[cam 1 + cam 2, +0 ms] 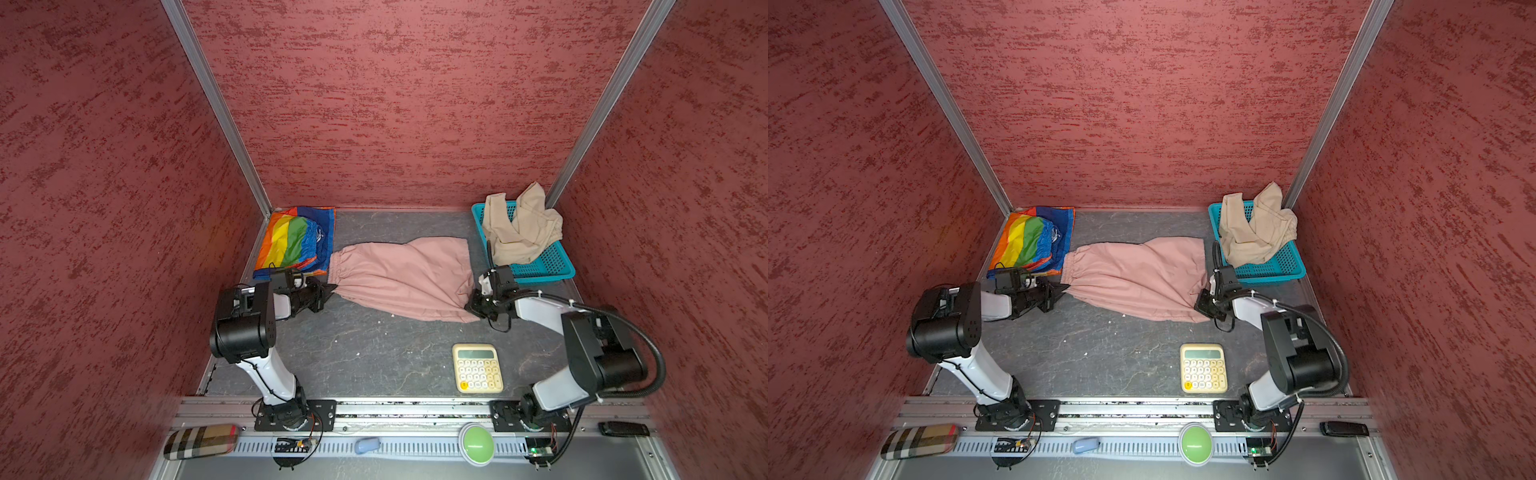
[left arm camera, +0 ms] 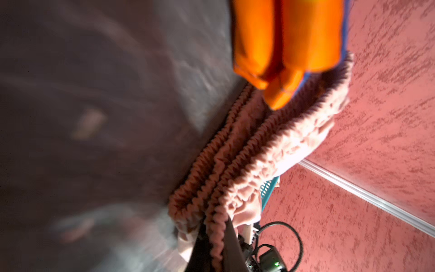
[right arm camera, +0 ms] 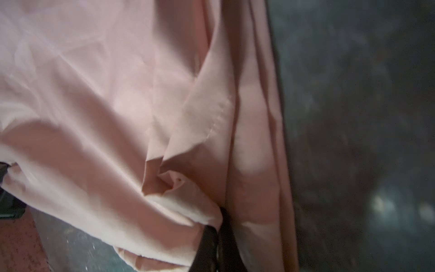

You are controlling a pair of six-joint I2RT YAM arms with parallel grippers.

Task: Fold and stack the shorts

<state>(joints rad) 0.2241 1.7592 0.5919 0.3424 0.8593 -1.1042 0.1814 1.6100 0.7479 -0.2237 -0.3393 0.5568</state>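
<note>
I will use my right gripper to let go of the hem of the pink shorts, now spread across the table's middle, on the grey table [image 1: 478, 300], between the teal basket and the calculator.
The dusty pink shorts [image 1: 405, 280] [image 1: 1138, 276] lie spread across the middle of the table, waist to the left. My left gripper [image 1: 332, 288] [image 1: 1065, 287] is shut on the gathered waistband [image 2: 215, 235] at its near corner. My right gripper [image 1: 473, 305] [image 1: 1202, 305] is shut on the hem of the pink shorts [image 3: 211, 212] at the near right corner. The rainbow shorts [image 1: 295, 241] [image 1: 1030, 241] lie folded at the back left. The beige shorts [image 1: 519, 228] [image 1: 1256, 228] sit crumpled in the teal basket [image 1: 552, 268] [image 1: 1287, 266].
A cream calculator [image 1: 478, 368] [image 1: 1204, 368] lies on the grey table near the front right. Red walls close in the back and both sides. On the front rail sit a green button [image 1: 476, 442], a plaid case [image 1: 201, 441] and a small blue object [image 1: 368, 445].
</note>
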